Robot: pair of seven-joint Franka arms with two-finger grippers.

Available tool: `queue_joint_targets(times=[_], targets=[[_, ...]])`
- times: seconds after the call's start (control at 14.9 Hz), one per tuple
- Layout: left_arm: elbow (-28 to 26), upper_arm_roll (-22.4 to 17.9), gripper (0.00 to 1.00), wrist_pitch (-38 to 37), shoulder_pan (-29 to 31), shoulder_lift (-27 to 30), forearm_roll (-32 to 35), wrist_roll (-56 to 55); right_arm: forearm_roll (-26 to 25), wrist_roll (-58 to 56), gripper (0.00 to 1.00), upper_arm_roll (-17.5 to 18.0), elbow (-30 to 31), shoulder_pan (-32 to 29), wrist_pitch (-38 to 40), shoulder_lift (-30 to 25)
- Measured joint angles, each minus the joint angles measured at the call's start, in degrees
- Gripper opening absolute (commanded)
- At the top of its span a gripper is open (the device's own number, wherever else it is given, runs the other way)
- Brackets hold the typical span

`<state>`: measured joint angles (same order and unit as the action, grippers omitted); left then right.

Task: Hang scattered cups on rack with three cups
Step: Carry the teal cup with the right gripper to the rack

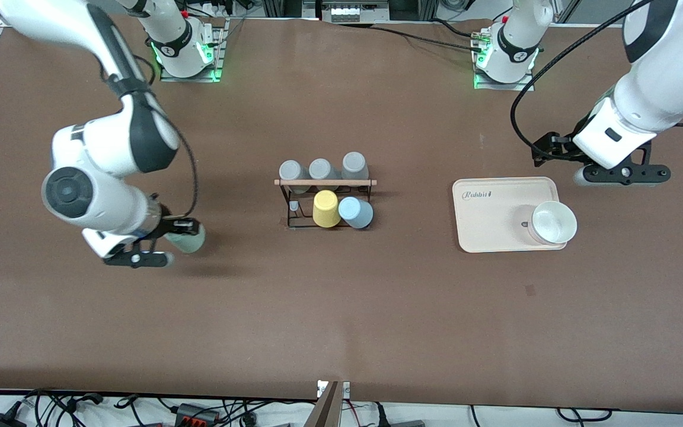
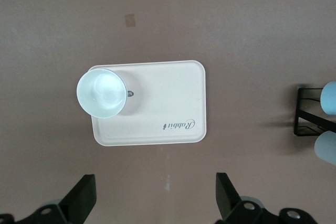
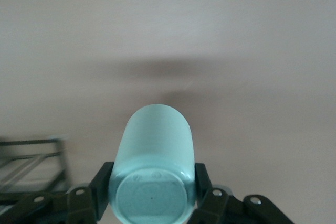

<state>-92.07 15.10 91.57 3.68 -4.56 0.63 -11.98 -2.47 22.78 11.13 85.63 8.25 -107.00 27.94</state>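
Next, I let go of the pale mint-green cup with my right gripper on the rack's empty spot (image 1: 296, 211) next to the yellow cup.
My right gripper (image 1: 166, 240) is shut on the pale mint-green cup (image 1: 190, 240), which lies sideways between the fingers over the bare table toward the right arm's end. In the right wrist view the cup (image 3: 155, 150) shows its base toward the camera, gripped on both sides by my right gripper (image 3: 152, 176). The light blue cup (image 1: 356, 212) sits on the black wire rack (image 1: 325, 182) at mid-table, beside a yellow cup (image 1: 325, 207). My left gripper (image 1: 621, 174) is open and empty over the table beside the cream tray; its fingers (image 2: 84, 192) stand wide apart.
Three grey cups (image 1: 321, 169) sit on the rack's farther side. A cream tray (image 1: 495, 237) toward the left arm's end holds a white bowl (image 1: 552, 222); both show in the left wrist view (image 2: 173, 93), (image 2: 101, 93). The rack's end (image 2: 307, 124) shows there too.
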Motion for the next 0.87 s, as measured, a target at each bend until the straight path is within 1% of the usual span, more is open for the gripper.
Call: queue_joint_targets(times=[0.2, 0.54, 0.67, 0.87], targets=[[1.94, 0.12, 1.0, 0.21, -0.02, -1.61, 0.0, 0.06, 1.85, 8.72, 0.36, 0.13, -2.73, 5.93, 1.8, 0.0], [2.74, 0.2, 1.0, 0.58, 0.1, -2.59, -0.44, 0.05, 1.97, 20.82, 0.36, 0.11, -3.24, 14.01, 1.85, 0.54], [2.75, 0.17, 1.0, 0.69, 0.24, -2.59, -0.93, 0.05, 1.93, 24.03, 0.36, 0.08, -3.34, 16.17, 1.16, 1.31], [2.77, 0.17, 1.0, 0.75, 0.24, -2.58, -1.0, 0.05, 1.47, 26.04, 0.36, 0.03, -3.44, 17.65, -0.67, 2.97]])
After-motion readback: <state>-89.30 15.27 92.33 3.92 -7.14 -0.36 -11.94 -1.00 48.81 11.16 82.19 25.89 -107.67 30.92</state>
